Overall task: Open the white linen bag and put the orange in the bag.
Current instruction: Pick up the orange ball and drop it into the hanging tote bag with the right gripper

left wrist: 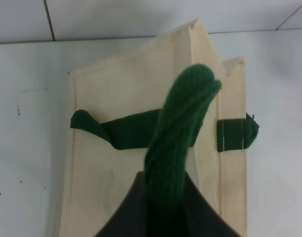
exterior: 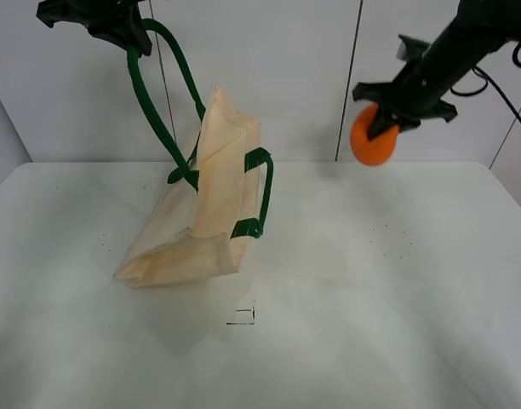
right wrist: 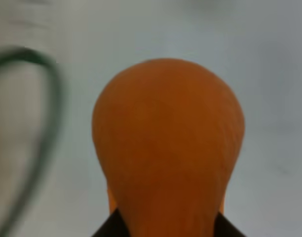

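Observation:
The orange will leave my right gripper up at the opening of the beige linen bag [exterior: 205,223], between its dark green handles, and drop inside.
The beige linen bag [exterior: 205,204] hangs by one dark green handle [exterior: 154,102] from my left gripper [exterior: 116,30], which is shut on that handle at the top left; the bag's bottom rests on the table. The other handle [exterior: 260,192] droops on the bag's right side. In the left wrist view the gripped handle [left wrist: 178,143] rises over the bag [left wrist: 121,187]. My right gripper [exterior: 388,115] is shut on the orange [exterior: 373,136], held high in the air right of the bag. The orange [right wrist: 168,143] fills the right wrist view.
The white table [exterior: 371,290] spreads under both arms, with a small drawn square mark [exterior: 242,317] in front of the bag. A pale wall with vertical seams stands behind. A blurred green handle [right wrist: 45,123] shows at the edge of the right wrist view.

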